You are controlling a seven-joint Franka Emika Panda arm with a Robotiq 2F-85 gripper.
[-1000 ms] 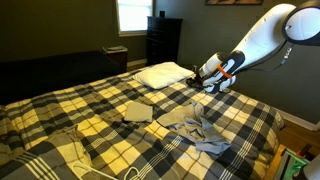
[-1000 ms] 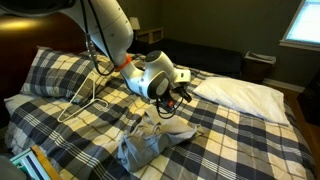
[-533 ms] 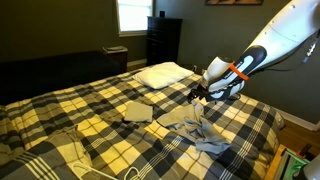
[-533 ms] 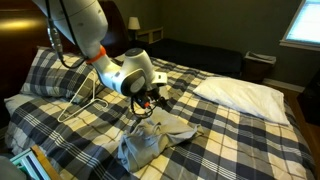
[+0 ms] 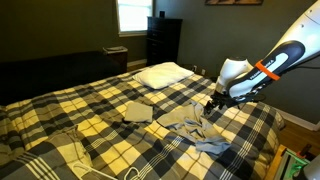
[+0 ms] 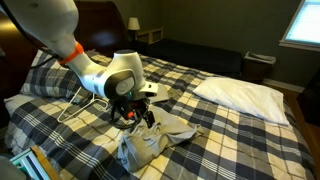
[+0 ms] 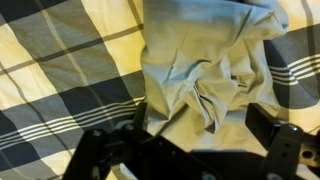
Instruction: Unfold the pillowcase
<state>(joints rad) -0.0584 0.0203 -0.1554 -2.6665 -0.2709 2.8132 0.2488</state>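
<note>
The pillowcase has the crumpled fold (image 5: 187,119) in its middle. My gripper should go there next and close on it.
The pillowcase (image 5: 193,128) is a crumpled grey-tan cloth lying on the plaid bed; it also shows in an exterior view (image 6: 152,141). In the wrist view it fills the middle as wrinkled olive-tan fabric (image 7: 200,70). My gripper (image 5: 212,103) hangs just above the cloth's near edge, pointing down, and shows in an exterior view (image 6: 135,114) too. In the wrist view the gripper (image 7: 200,122) is open, its dark fingers (image 7: 268,128) spread wide to either side of the folds, with nothing held.
A folded tan cloth (image 5: 138,112) lies further along the bed. A white pillow (image 5: 163,73) (image 6: 240,93) sits at the bed's foot end. A wire hanger (image 6: 80,100) lies on the blanket near the arm's base. A dark dresser (image 5: 163,40) stands at the wall.
My gripper has swung away from the pillow side and come down over the crumpled pillowcase. The cloth itself has not moved.
</note>
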